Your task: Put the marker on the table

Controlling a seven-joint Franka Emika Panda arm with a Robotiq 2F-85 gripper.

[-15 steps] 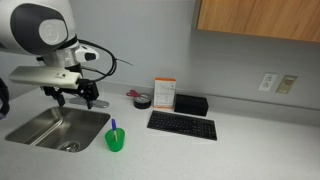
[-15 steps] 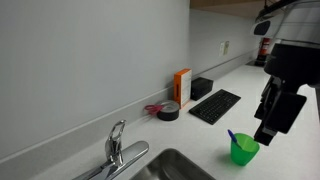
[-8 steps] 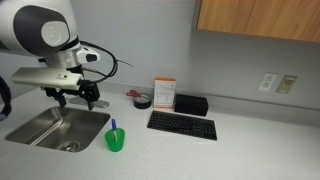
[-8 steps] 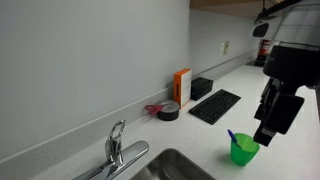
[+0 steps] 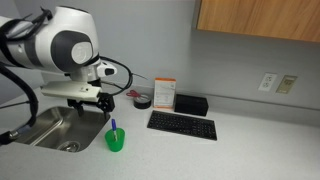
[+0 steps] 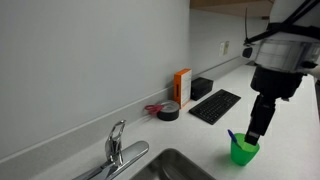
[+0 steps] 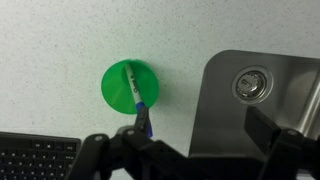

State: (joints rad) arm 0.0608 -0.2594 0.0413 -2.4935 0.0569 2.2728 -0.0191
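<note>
Next, the robot's gripper needs to move to the marker's blue end (image 5: 113, 124) (image 7: 148, 129), which sticks up above the green cup's rim, and close there.
The marker (image 7: 138, 103) stands slanted in the small green cup (image 7: 120, 90), its blue end sticking out over the rim. The cup stands on the pale table (image 7: 60, 40) beside the steel sink (image 7: 255, 100). My gripper (image 7: 200, 142) hangs above the table between cup and sink, open and empty, one finger close to the marker's tip. In exterior view 1 the gripper (image 5: 100, 104) (image 6: 258, 126) hovers above and to the left of the cup (image 5: 116, 141) (image 6: 243, 153), with the marker (image 5: 113, 126) (image 6: 232, 137) poking up from the cup.
A black keyboard (image 5: 182, 125) (image 6: 215, 105) lies near the cup. An orange box (image 5: 164, 94), a black box (image 5: 191, 104) and a tape roll (image 5: 142, 101) stand at the wall. A faucet (image 6: 118, 148) rises by the sink (image 5: 55, 128).
The arm has swung from over the sink toward the cup; the gripper now hangs higher than the cup and marker, still on the sink side of them. The cup and marker have not moved.
</note>
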